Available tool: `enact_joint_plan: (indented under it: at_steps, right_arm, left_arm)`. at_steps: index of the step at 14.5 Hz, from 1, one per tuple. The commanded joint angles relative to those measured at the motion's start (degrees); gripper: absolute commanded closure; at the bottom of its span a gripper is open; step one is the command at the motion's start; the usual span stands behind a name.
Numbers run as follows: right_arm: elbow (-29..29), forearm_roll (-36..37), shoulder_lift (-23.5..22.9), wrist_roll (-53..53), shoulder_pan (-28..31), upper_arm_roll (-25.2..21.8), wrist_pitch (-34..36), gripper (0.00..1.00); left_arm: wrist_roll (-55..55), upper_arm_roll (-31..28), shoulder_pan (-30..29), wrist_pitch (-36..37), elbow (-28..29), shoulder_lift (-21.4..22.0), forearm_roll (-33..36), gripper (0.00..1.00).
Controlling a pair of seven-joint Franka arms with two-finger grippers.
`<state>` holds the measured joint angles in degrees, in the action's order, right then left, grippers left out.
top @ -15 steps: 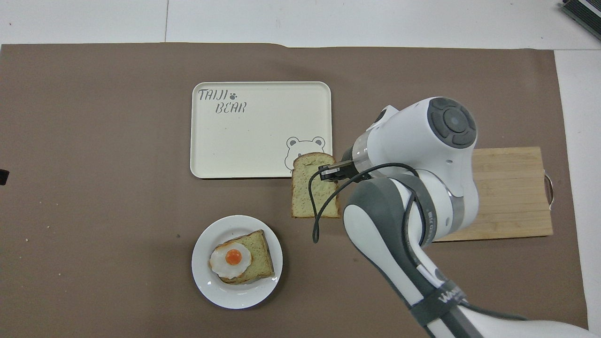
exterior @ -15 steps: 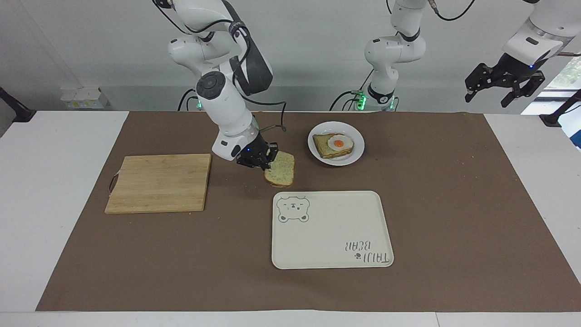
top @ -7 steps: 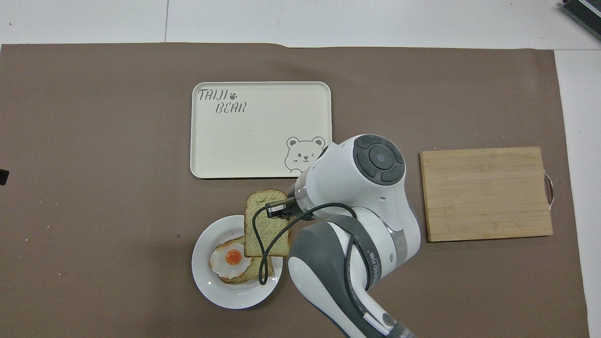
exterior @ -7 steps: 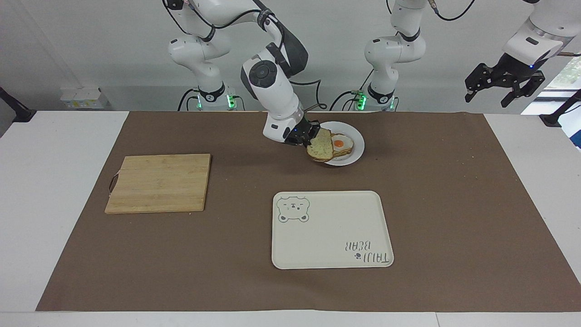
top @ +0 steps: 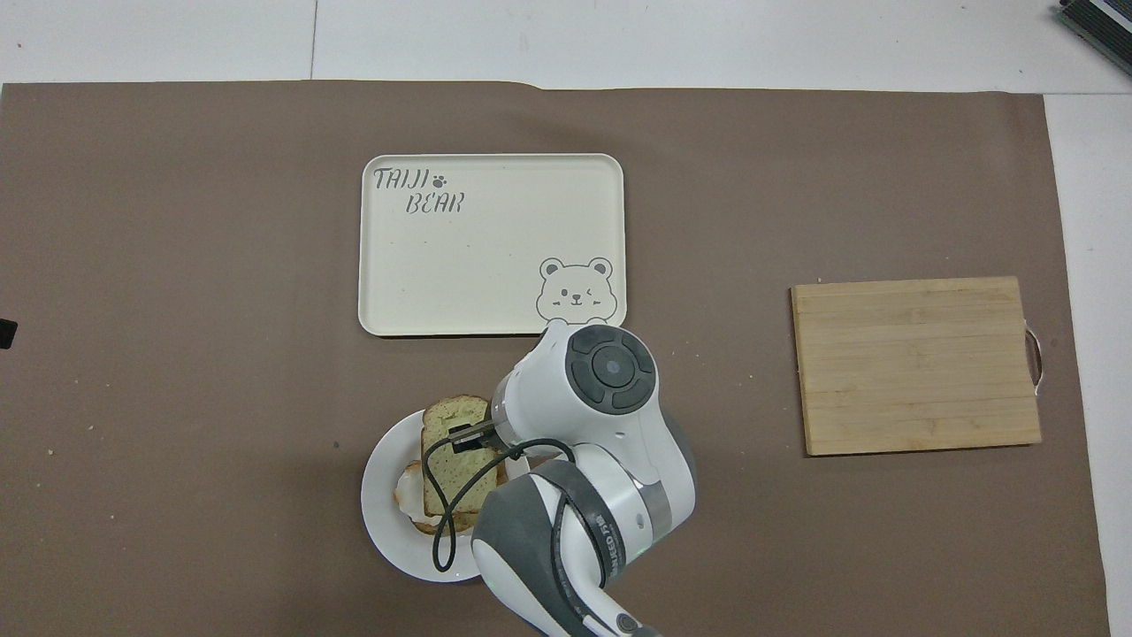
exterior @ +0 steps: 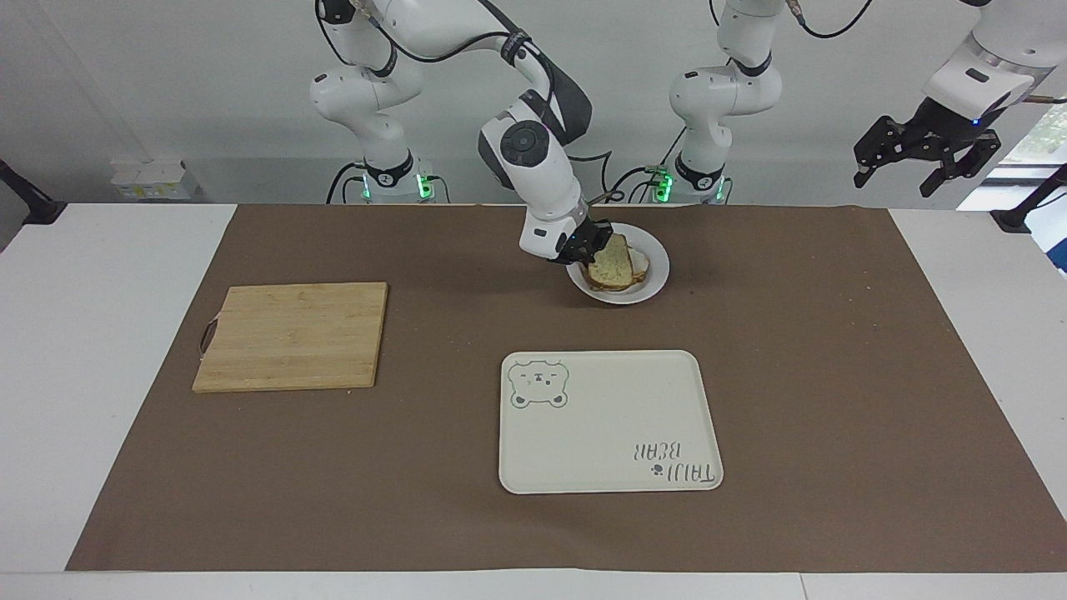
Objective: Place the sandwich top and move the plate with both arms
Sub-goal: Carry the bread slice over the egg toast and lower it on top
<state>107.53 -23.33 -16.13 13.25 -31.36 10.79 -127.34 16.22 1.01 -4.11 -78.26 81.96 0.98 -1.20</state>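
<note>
My right gripper should release the sandwich top on the fried-egg slice in the small white plate [top: 461, 461].
My right gripper [exterior: 593, 246] is shut on the sandwich top [exterior: 615, 263], a pale speckled bread slice with a brown crust. It holds the slice tilted over the small white plate [exterior: 657, 279], just above the fried-egg slice [exterior: 640, 265], which is mostly covered. In the overhead view the sandwich top [top: 451, 414] hangs over the plate [top: 389, 531], with my right gripper [top: 464, 438] on the edge toward the right arm's end. My left gripper [exterior: 925, 158] is open, raised off the table at the left arm's end, and waits.
A cream rectangular tray with a bear drawing [exterior: 608, 421] lies farther from the robots than the plate. A wooden cutting board [exterior: 292, 333] lies toward the right arm's end. A brown mat [exterior: 834, 375] covers the table.
My right gripper has carried the sandwich top from beside the tray's bear corner to over the plate, and it now covers the fried egg. The left arm has not moved.
</note>
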Motion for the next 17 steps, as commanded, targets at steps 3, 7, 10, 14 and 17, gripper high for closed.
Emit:
enact_joint_plan:
  at_steps: [3, 7, 10, 14, 17]
  right_arm:
    - [0.92, -1.28, -0.84, 0.11, -2.29, 0.11, -1.24, 1.0]
    - [2.25, -1.19, -1.45, -0.24, -2.83, 0.02, -5.54, 1.0]
    - [2.25, -1.1, -1.63, 0.29, -2.83, -0.07, -6.6, 1.0]
    - [1.98, 3.7, -1.98, -0.06, -1.86, -0.33, -6.43, 0.0]
    - [1.28, 8.03, -1.8, -0.06, -0.11, -0.42, -6.43, 0.0]
  left_arm:
    - [0.57, 0.75, -0.98, 1.01, -0.39, 0.43, 0.32, 0.0]
    - [0.57, 0.75, -0.98, 1.01, -0.39, 0.43, 0.32, 0.0]
    - [0.57, 0.75, -0.98, 1.01, -0.39, 0.34, 0.32, 0.0]
    - [0.57, 0.75, -0.98, 1.01, -0.39, 0.43, 0.32, 0.0]
    - [0.66, 0.75, -0.98, 1.01, -0.39, 0.34, 0.32, 0.0]
